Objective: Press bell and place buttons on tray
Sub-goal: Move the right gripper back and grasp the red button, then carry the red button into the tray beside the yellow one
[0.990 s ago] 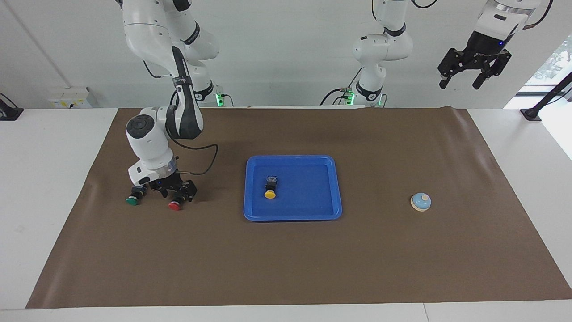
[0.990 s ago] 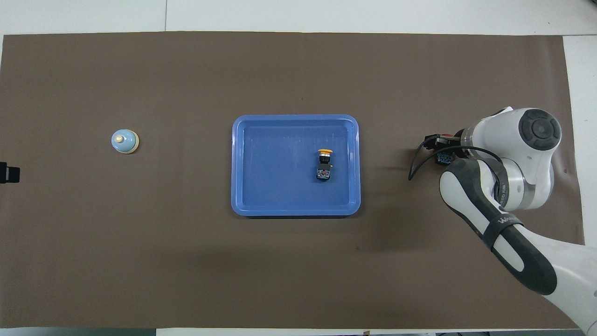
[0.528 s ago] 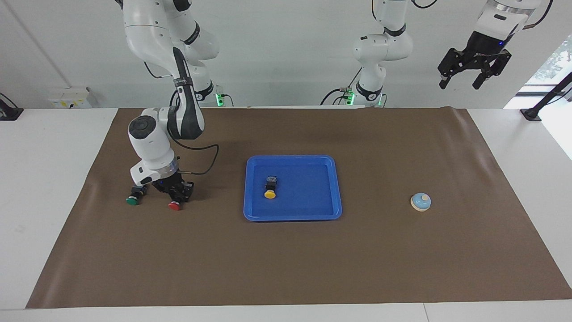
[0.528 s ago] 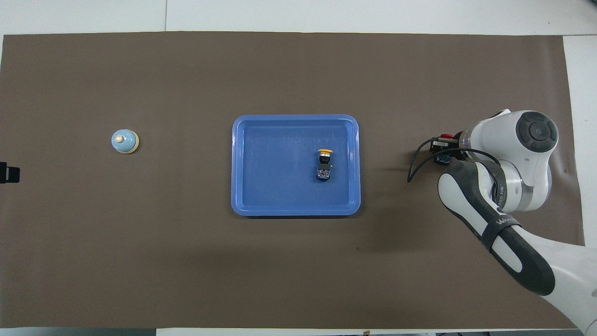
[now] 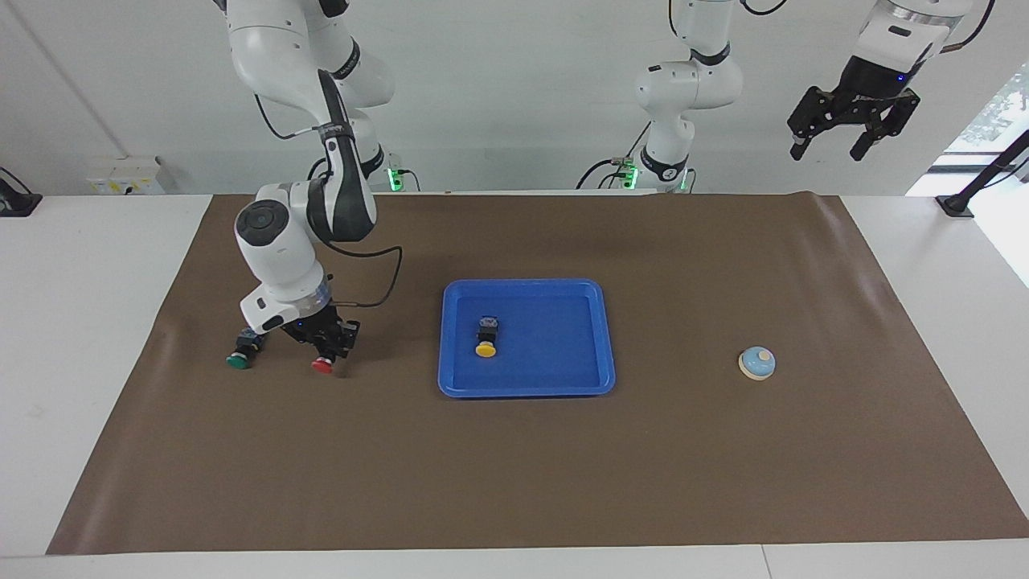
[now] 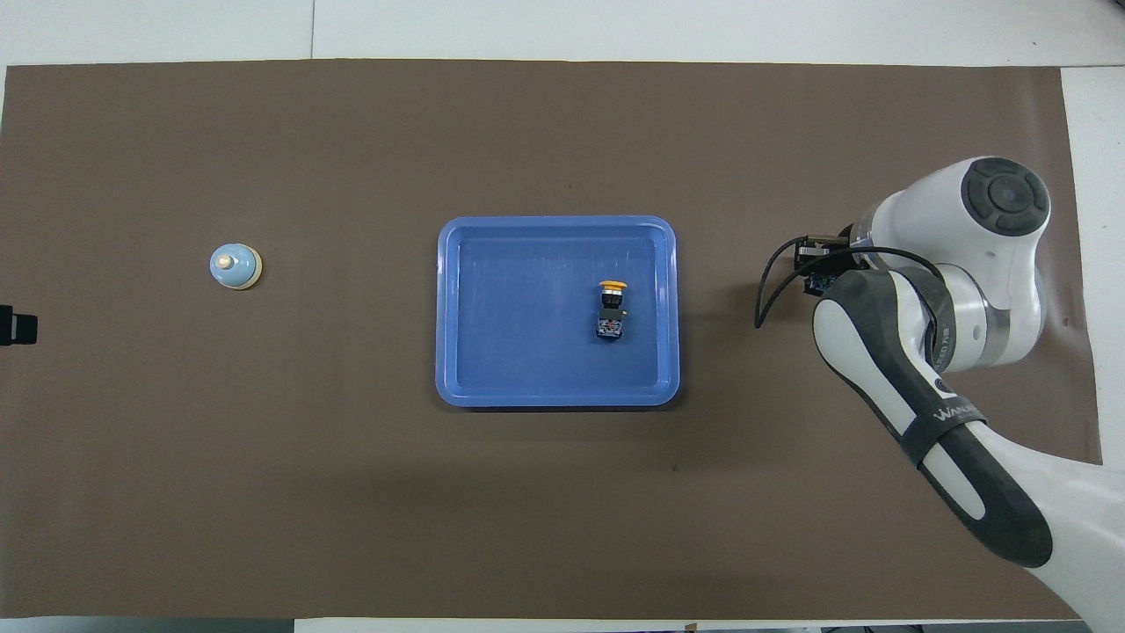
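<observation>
The robot's right gripper needs to release the red button in the blue tray, on the bell side of the yellow button [image 6: 540, 313].
My right gripper [image 5: 325, 351] is shut on the red button [image 5: 322, 366] and holds it just above the mat, toward the right arm's end of the table. In the overhead view the arm's wrist hides most of this gripper [image 6: 814, 265]. The green button [image 5: 238, 359] lies on the mat beside it. The yellow button [image 5: 485, 344] lies inside the blue tray [image 5: 526, 392] at mid-table and also shows in the overhead view [image 6: 610, 308], as does the tray [image 6: 558, 397]. The bell [image 5: 757, 363] stands toward the left arm's end and shows in the overhead view [image 6: 235, 265]. My left gripper [image 5: 828, 147] waits open, high above that end.
A brown mat [image 5: 514, 466] covers the table. The right arm's black cable [image 5: 378, 281] loops beside its wrist. White table edges lie past the mat at both ends.
My right gripper has closed on the red button, risen a little and shifted toward the tray with it. The green button, tray, bell and left arm have not moved.
</observation>
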Robot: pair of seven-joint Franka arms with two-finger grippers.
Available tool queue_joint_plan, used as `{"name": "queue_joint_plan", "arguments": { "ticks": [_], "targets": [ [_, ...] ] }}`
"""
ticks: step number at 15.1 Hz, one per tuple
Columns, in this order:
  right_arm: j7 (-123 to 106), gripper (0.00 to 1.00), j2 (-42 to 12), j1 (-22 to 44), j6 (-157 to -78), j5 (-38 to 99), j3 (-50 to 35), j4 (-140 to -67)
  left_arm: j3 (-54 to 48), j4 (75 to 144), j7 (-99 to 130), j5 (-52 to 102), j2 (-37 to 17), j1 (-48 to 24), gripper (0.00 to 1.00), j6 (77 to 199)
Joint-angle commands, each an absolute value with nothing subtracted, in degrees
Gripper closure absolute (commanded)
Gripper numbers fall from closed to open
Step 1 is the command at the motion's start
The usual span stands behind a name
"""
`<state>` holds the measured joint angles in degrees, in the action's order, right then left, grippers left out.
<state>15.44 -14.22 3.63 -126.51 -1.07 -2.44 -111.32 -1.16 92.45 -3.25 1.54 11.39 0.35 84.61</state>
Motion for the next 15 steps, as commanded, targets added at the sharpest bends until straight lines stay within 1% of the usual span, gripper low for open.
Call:
{"name": "queue_joint_plan", "arguments": {
  "ticks": [1,3,5,7,8,10,11,12,15],
  "targets": [
    [21.33,1.0,-15.37,8.94,-115.35,-0.53,-2.99,-100.4,-0.79,92.99,-3.43,2.29,11.95,0.18,0.0,84.29],
    [27.39,1.0,-16.61,14.74,-111.37,-0.44,-3.08,-95.56,-0.79,92.99,-3.43,2.29,11.95,0.18,0.0,84.29],
    [31.01,1.0,-17.14,19.66,-111.97,0.78,-3.16,-94.48,-0.79,92.99,-3.43,2.29,11.95,0.18,0.0,84.29],
    [31.46,1.0,-17.66,23.19,-112.41,3.77,-3.08,-94.22,-0.79,92.99,-3.43,2.29,11.95,0.26,0.0,84.29],
    [33.03,1.0,-18.8,24.68,-112.5,3.69,-2.99,-93.87,-0.79,92.99,-3.43,2.29,11.95,0.18,0.0,84.29],
    [37.77,1.0,-22.74,27.85,-112.59,3.08,-2.9,-90.28,-0.79,92.99,-3.43,2.29,11.95,0.26,0.0,84.29],
    [40.06,1.0,-25.03,29.51,-113.37,2.82,-2.81,-88.7,-0.79,92.99,-3.43,2.29,11.95,0.18,0.0,84.29],
    [41.82,1.0,-26.35,30.84,-117.03,1.86,-2.73,-88.51,-0.79,92.99,-3.43,2.29,11.95,0.26,0.0,84.29],
    [42.63,1.0,-29.88,32.07,-122.23,1.14,-2.72,-88.77,-0.79,92.99,-3.43,2.29,11.95,0.18,0.0,84.29]
  ]
}}
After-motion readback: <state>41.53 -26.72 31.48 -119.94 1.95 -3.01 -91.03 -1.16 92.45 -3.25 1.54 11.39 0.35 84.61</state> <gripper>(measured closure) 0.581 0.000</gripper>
